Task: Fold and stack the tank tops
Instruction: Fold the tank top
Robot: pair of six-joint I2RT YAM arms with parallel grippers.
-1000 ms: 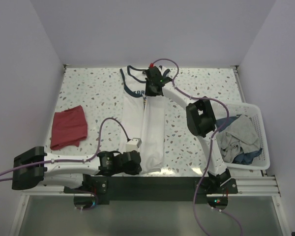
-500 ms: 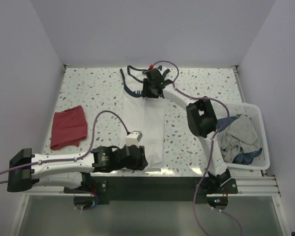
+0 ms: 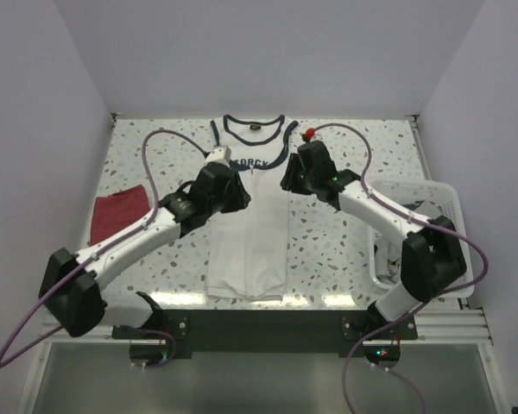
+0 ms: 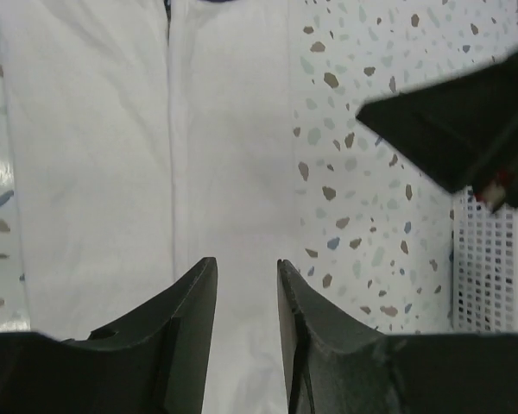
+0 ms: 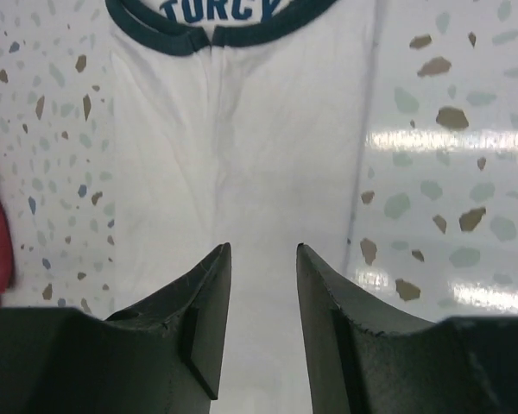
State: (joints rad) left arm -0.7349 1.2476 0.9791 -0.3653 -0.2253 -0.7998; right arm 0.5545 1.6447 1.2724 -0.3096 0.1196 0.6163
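Note:
I will bring the fingers of my right gripper closed on the near hem corner [image 3: 284, 296] of the white tank top, on the side toward the white lattice basket.
The white tank top [image 3: 250, 233] with navy trim lies flat in the middle of the table as a narrow lengthwise strip, with its neckline at the far end. My left gripper [image 3: 236, 193] is open and empty above its left chest. My right gripper [image 3: 291, 178] is open and empty above its right chest edge. In the left wrist view the gripper [image 4: 246, 266] hovers over plain white cloth [image 4: 95, 155]. In the right wrist view the gripper [image 5: 263, 250] hovers over the cloth below the navy neckline [image 5: 216, 34]. The dark red tank top [image 3: 112, 217] lies at the left, partly hidden by my left arm.
A white lattice basket [image 3: 453, 207] holding other clothes stands at the right edge, partly behind my right arm, and it also shows in the left wrist view [image 4: 488, 267]. The walls close in the table on three sides.
My left gripper has swung from the near hem up to the chest. My right gripper has drawn back from the neckline to the right. The neckline now lies uncovered and flat.

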